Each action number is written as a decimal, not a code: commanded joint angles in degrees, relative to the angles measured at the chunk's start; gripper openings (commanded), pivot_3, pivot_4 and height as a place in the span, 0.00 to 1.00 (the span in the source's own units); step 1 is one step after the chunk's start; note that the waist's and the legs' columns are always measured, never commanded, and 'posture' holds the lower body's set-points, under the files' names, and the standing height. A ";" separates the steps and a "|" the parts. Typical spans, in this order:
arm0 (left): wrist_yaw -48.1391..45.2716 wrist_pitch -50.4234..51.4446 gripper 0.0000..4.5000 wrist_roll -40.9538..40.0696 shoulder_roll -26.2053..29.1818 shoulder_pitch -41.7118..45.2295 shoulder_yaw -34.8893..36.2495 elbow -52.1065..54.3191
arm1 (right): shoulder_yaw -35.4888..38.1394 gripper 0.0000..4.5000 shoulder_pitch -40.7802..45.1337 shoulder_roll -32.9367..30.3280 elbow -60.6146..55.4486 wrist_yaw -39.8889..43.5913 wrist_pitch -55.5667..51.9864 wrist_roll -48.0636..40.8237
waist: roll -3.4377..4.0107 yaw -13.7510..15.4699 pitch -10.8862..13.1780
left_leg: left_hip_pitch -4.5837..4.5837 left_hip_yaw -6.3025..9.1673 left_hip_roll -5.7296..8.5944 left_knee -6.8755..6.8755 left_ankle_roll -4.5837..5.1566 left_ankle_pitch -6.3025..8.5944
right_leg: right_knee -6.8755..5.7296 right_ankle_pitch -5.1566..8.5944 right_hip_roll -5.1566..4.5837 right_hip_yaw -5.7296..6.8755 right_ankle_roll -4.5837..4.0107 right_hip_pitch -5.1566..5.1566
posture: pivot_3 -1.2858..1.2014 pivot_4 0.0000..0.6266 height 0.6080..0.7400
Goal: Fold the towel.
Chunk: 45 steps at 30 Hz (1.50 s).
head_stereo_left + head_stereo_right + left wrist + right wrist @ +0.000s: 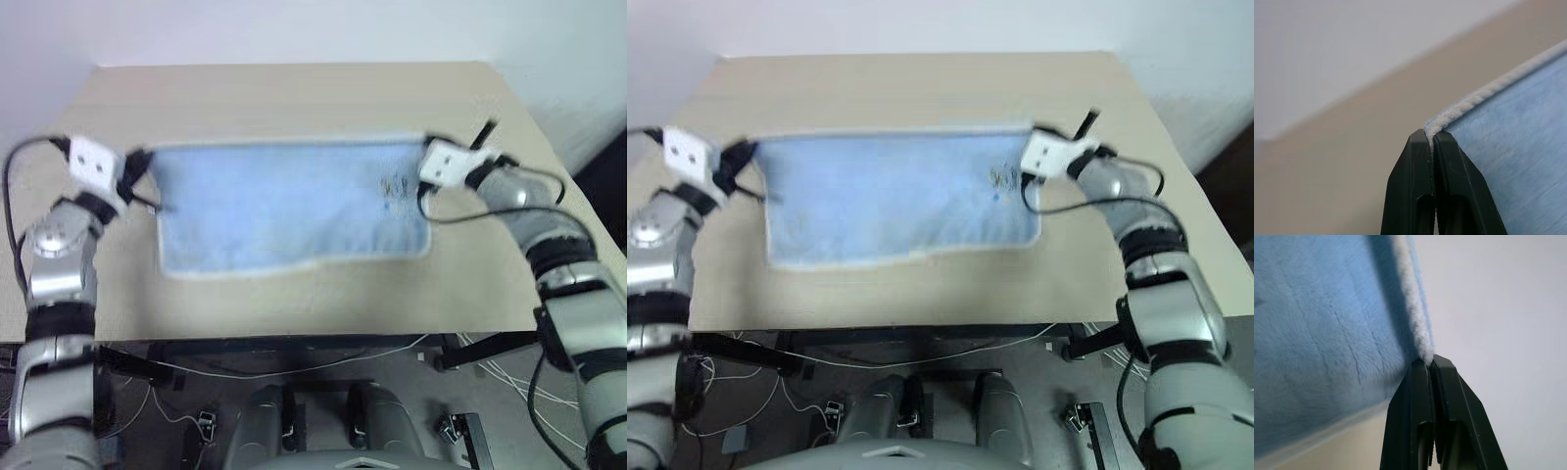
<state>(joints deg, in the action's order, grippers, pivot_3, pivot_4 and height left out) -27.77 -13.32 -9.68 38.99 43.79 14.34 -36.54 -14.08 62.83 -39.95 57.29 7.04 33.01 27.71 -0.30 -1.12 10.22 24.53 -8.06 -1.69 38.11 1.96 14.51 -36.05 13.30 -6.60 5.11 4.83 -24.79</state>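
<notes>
Next, I release the towel corner that my left gripper has, setting it down on top of the towel's lower edge [170,218] once that edge lies on the beige table.
The light blue towel [284,206] hangs stretched between my two grippers above the beige table [294,98], its lower edge sagging toward the tabletop. My left gripper [147,162] is shut on the towel's upper left corner, where the white edging [1469,100] sits pinched between the black fingers [1449,196]. My right gripper [426,157] is shut on the upper right corner, with the white edging [1413,313] running up from its fingertips. A small dark printed mark [394,186] shows near the right corner.
The table's near edge [294,338] runs just below the towel. Under it lie cables [294,367] and a black frame. A white wall [294,29] stands behind the table, and a dark area [607,166] lies off the table's right side.
</notes>
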 commanded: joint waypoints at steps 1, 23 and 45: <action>4.29 0.12 0.00 -2.84 3.21 3.91 6.34 -3.54 | 5.54 0.01 0.22 -4.40 -1.04 1.41 1.02 -5.56 | 0.00 -0.18 0.00 | 0.00 -0.02 0.00 -0.06 0.00 0.00 | 0.03 0.02 0.01 0.00 0.03 0.01 | 0.52 0.24 1.00; -34.83 33.80 0.00 -32.59 11.06 -56.29 19.83 41.62 | 19.04 0.01 -46.27 -24.11 -50.61 62.31 -36.35 -48.59 | 0.07 -0.09 0.07 | -0.20 0.17 -0.01 0.06 0.20 0.39 | 0.09 0.21 -0.38 0.00 -0.13 0.12 | 0.52 0.24 1.00; -16.50 12.70 0.00 -4.61 4.03 -25.59 1.01 9.28 | 4.00 0.01 -10.74 1.55 -2.24 34.18 -12.01 -18.45 | 0.04 -0.08 0.06 | -0.06 -0.04 0.02 0.05 0.08 0.09 | -0.03 0.05 -0.13 0.00 -0.13 -0.02 | 0.52 0.24 1.00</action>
<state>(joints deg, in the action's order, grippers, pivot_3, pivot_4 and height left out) -46.55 1.35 -15.94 42.38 17.47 14.20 -25.08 -11.00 50.39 -37.54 53.21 43.15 19.97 8.46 -0.26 -1.21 10.28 24.47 -8.11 -1.67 38.16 2.04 14.59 -36.08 13.36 -6.73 5.11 4.70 -24.81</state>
